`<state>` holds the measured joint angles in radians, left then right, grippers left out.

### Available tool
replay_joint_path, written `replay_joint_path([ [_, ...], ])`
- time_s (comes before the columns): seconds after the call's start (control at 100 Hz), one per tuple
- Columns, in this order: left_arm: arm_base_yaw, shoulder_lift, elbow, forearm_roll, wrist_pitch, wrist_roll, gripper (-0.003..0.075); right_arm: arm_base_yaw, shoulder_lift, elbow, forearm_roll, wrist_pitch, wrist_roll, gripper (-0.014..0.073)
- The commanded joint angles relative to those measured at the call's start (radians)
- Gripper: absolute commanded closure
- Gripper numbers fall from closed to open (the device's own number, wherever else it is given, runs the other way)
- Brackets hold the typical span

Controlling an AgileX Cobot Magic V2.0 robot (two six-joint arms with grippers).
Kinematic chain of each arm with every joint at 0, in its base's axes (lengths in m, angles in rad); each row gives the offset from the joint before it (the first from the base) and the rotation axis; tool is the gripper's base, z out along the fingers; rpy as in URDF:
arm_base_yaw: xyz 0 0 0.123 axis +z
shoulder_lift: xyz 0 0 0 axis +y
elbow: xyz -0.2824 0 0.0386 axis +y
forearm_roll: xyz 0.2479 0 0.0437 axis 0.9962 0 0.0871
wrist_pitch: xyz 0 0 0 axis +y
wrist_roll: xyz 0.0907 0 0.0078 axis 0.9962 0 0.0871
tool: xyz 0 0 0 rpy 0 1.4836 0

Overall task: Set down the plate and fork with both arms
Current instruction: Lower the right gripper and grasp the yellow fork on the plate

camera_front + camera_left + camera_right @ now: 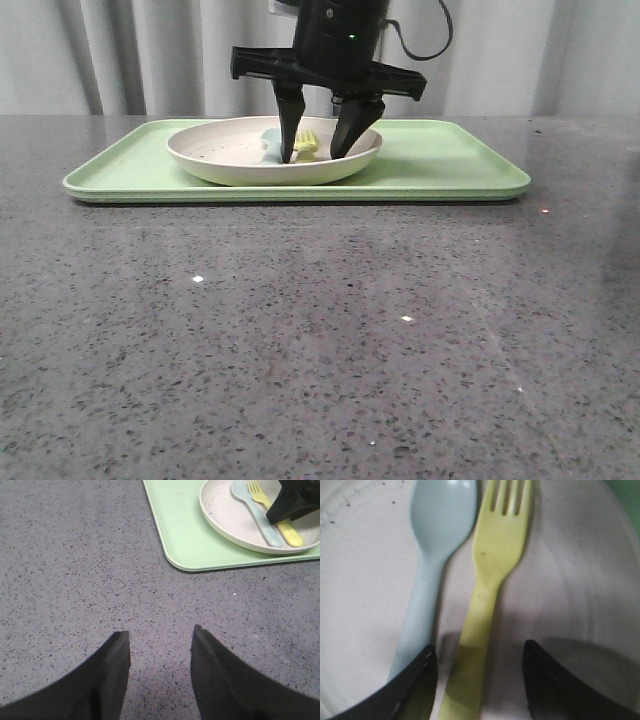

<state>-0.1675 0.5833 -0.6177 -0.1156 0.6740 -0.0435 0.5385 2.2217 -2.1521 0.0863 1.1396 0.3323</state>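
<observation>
The yellow fork needs to move from the cream-white plate onto the light-green tray, so I should close my right gripper on the yellow fork's handle (305,157) (473,650).
The cream-white plate (215,155) sits on the light-green tray (450,165) at the back of the table. The yellow fork (492,575) lies in the plate beside a pale blue spoon (432,555). My right gripper (320,150) is open and lowered into the plate, its jaws straddling the fork's handle without touching it. In the right wrist view the gripper (479,652) has the handle between its fingers. My left gripper (161,632) is open and empty over bare table, short of the tray's corner. The plate (225,517) and fork (290,530) also show in the left wrist view.
The tray (180,535) takes up the back of the grey speckled table (300,340). The spoon (257,515) lies close against the fork on its left. A grey curtain hangs behind.
</observation>
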Motion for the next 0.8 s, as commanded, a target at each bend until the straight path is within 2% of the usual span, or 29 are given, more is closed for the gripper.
replay_joint_path([
  [0.0,-0.007,0.001,-0.03,-0.014,-0.071,-0.011,0.0426,-0.001,-0.059,-0.031,0.007,-0.028,0.003,0.019],
  [0.07,-0.007,0.001,-0.03,-0.014,-0.071,-0.011,0.0426,-0.001,-0.056,-0.031,0.007,-0.026,0.003,0.0195],
  [0.14,-0.007,0.001,-0.03,-0.014,-0.071,-0.011,0.0426,-0.001,-0.055,-0.031,0.007,-0.024,0.003,0.0236],
  [0.33,-0.007,0.001,-0.03,-0.015,-0.071,-0.011,0.0426,-0.001,-0.055,-0.031,0.007,-0.023,0.003,0.0438],
  [0.47,-0.007,0.001,-0.03,-0.015,-0.069,-0.011,0.0426,-0.001,-0.055,-0.031,0.007,-0.023,0.003,0.0542],
  [0.61,-0.007,0.001,-0.03,-0.016,-0.066,-0.011,0.0426,-0.001,-0.055,-0.031,0.006,-0.022,0.003,0.0591],
  [0.79,-0.007,0.001,-0.03,-0.016,-0.066,-0.011,0.0426,-0.001,-0.074,-0.033,0.0,0.004,0.003,0.0597],
])
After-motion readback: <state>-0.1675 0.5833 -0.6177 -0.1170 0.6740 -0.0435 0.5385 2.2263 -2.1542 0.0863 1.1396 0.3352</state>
